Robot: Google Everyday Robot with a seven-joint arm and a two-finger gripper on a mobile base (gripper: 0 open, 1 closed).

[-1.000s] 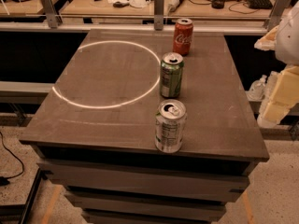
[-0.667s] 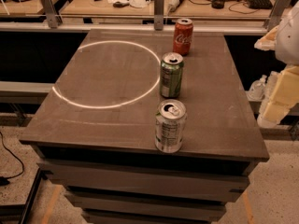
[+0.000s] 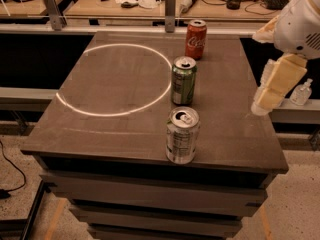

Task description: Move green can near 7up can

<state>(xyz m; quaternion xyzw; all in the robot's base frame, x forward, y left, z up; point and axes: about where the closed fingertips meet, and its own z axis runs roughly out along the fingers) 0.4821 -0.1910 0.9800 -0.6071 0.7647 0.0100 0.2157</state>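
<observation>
The robot's gripper will next move to the upper part of the green can (image 3: 184, 72) and close there, just below the can's silver top.
The green can (image 3: 183, 80) stands upright on the dark table (image 3: 115, 134), right of the white ring, with shiny green sides and a silver top. The 7up can (image 3: 182, 135), pale silver-white with a small-print label, stands upright near the table's front edge, straight in front of the green can. My gripper (image 3: 263, 103), with cream-coloured fingers hanging down from a white arm, is over the table's right edge, well to the right of both cans and holding nothing.
A red Coca-Cola can (image 3: 196, 39) stands behind the green can. A white ring (image 3: 95, 109) is marked on the table's left half. A cluttered workbench (image 3: 125, 4) runs along the back. A small clear bottle (image 3: 301, 93) sits at the right, off the table.
My arm and gripper have moved left, from beside the table to over its right edge. The three cans have not moved.
</observation>
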